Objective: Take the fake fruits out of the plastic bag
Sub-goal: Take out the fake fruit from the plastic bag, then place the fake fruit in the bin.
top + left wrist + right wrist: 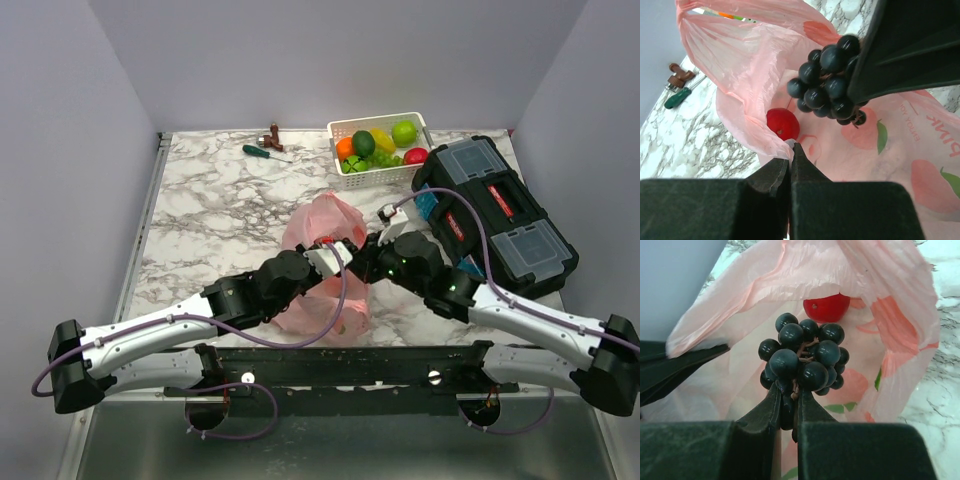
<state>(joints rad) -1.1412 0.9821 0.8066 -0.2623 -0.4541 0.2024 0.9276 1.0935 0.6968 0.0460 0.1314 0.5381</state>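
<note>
My right gripper needs to let go of the dark grape bunch on the green grapes in the white perforated basket (385, 156).
The pink plastic bag (318, 222) lies crumpled mid-table with its mouth held up. My left gripper (790, 146) is shut on a fold of the bag's edge (752, 75). My right gripper (790, 392) is shut on the stem end of a dark grape bunch (802, 357), which hangs in the bag's mouth (890, 315). The left wrist view shows the same bunch (827, 85) under the right finger. A red apple (826, 307) lies deeper inside the bag (782, 123). In the top view both grippers meet over the bag, left (335, 252) and right (368, 258).
A white perforated basket (375, 178) at the back holds an orange (345, 147), a yellow star fruit (383, 140), a green apple (404, 132), a red apple (415, 156) and green grapes (360, 165). A black toolbox (495, 215) fills the right side. A green-handled screwdriver (262, 152) lies back left.
</note>
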